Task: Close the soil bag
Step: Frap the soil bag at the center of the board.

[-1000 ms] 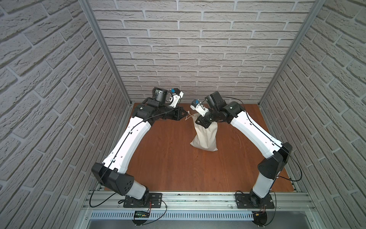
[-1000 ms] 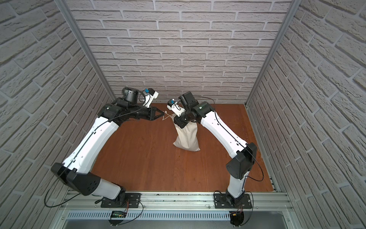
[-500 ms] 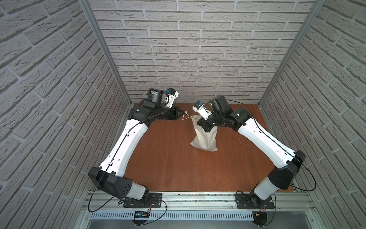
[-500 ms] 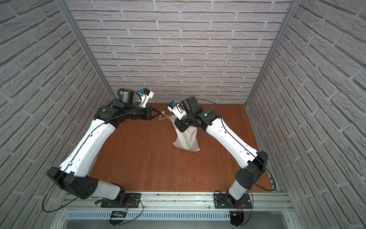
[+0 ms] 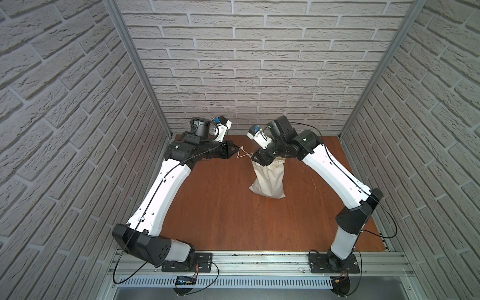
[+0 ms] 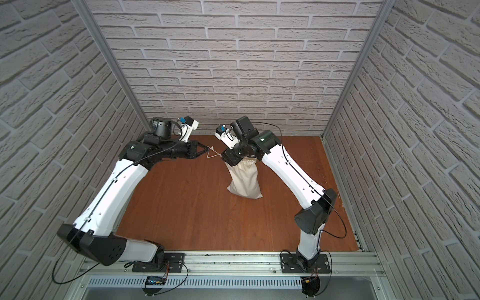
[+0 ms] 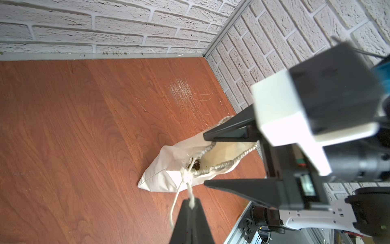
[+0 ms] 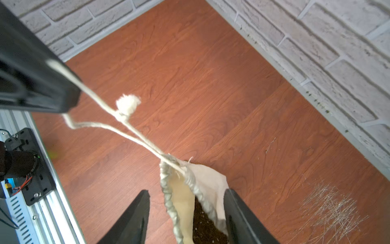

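Note:
My right gripper is to pinch the gathered rim [image 8: 199, 194] before my left gripper takes hold of the cord again, as the soil bag's opening is wide open with the white cord tight.
The cream soil bag [image 5: 268, 179] [image 6: 245, 181] stands upright at the back middle of the wooden table. Its gathered mouth [image 8: 179, 190] gapes partly, and dark soil [image 8: 203, 224] shows inside. The white cord [image 5: 244, 155] [image 8: 126, 122] runs taut from the neck to my left gripper [image 5: 237, 152] [image 6: 208, 149] [image 7: 191, 202], which is shut on it to the left of the bag. My right gripper [image 5: 259, 162] [image 8: 186, 191] is open with its jaws on either side of the bag's neck. One of its fingers [image 8: 232, 202] lies against the cloth.
Brick walls close in the back and both sides. The bag stands well clear of the back wall [image 5: 259, 104]. A patch of pale scratches [image 8: 329, 207] marks the table right of the bag. An aluminium rail [image 5: 246, 259] with both arm bases runs along the front edge.
My right gripper has opened its jaws from around the bag's neck, and its elbow has swung out to the right and back. The left gripper has drawn the cord slightly to the left.

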`<state>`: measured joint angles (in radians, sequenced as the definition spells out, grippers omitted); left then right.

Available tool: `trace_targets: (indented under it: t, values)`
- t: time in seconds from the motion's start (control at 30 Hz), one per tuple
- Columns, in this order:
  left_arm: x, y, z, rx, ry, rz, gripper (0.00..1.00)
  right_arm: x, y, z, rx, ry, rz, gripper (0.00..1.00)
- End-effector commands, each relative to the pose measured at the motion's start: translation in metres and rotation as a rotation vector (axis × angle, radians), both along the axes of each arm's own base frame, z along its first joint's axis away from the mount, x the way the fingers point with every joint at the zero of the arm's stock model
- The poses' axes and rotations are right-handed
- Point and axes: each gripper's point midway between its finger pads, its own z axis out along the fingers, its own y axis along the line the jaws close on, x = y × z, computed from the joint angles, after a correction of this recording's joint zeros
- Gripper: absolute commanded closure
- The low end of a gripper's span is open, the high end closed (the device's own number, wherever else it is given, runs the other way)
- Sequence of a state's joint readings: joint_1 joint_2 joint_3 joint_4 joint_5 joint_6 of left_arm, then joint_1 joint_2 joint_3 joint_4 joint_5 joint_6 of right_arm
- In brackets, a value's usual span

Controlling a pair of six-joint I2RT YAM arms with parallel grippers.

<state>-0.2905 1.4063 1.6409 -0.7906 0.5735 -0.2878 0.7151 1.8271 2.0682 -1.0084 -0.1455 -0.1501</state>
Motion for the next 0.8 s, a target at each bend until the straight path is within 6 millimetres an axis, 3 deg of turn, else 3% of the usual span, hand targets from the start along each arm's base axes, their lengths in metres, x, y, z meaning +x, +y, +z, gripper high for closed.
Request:
trace_targets:
  t: [0.0, 0.13, 0.17, 0.27, 0.37, 0.53, 0.77]
  values:
    - [0.0, 0.003, 0.015, -0.027, -0.063, -0.002, 1.0, -0.01, -0.003, -0.007, -0.013, 0.032, 0.02, 0.41]
    - [0.0, 0.003, 0.016, -0.027, -0.062, -0.002, 1.0, -0.012, -0.007, -0.018, -0.032, 0.04, 0.018, 0.46]
    - [0.0, 0.003, 0.015, -0.027, -0.061, 0.0, 1.0, -0.011, -0.008, -0.018, -0.035, 0.039, 0.013, 0.52]
    - [0.0, 0.004, 0.016, -0.027, -0.061, 0.002, 1.0, -0.007, -0.01, -0.019, -0.044, 0.028, -0.013, 0.82]
    - [0.001, 0.004, 0.013, -0.03, -0.046, 0.006, 0.98, -0.005, -0.009, -0.013, -0.024, 0.003, -0.032, 0.92]
    - [0.004, 0.009, 0.007, -0.062, -0.018, 0.045, 0.63, -0.009, -0.007, -0.003, 0.025, -0.044, -0.075, 0.97]
    - [-0.005, 0.012, -0.009, -0.146, 0.024, 0.083, 0.41, -0.02, 0.003, -0.011, 0.028, -0.053, -0.077, 0.97]
